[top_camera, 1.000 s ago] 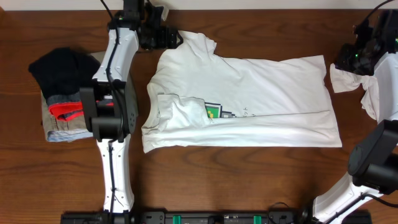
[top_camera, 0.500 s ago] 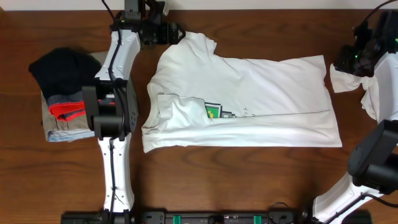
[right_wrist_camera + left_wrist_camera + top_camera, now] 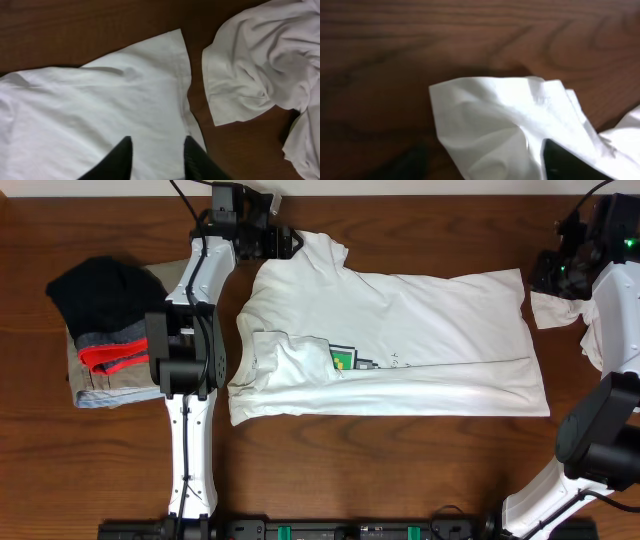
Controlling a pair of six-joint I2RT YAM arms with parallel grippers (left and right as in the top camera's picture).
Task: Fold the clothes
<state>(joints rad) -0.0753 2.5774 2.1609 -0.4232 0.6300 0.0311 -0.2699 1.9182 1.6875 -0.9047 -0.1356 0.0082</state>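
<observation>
The white T-shirt's sleeve is bunched between my left gripper's open fingers. That gripper should reach lower, pinch the sleeve's raised fold [image 3: 496, 161] and pull it straight before folding.
The white T-shirt [image 3: 400, 330] lies spread across the table with its green-and-black print [image 3: 343, 360] showing at a folded edge. My left gripper [image 3: 281, 242] is at the shirt's top-left sleeve. In the left wrist view the sleeve [image 3: 495, 120] bunches between the jaws of the left gripper [image 3: 480, 150], which still stand apart; one dark finger [image 3: 567, 162] shows. My right gripper [image 3: 552, 276] hovers at the shirt's top-right hem corner [image 3: 170, 60]. In its wrist view the right gripper [image 3: 157, 141] is open over flat cloth.
A second crumpled white garment [image 3: 580, 320] lies at the right edge, also in the right wrist view [image 3: 260, 60]. At the left is a stack of black [image 3: 100, 285], grey with red trim [image 3: 105, 355] and khaki [image 3: 95, 392] pieces. Bare wood runs along the front.
The left gripper has slid right onto the sleeve and its jaws have narrowed. The right gripper has shifted slightly and narrowed a little. The shirt lies as before.
</observation>
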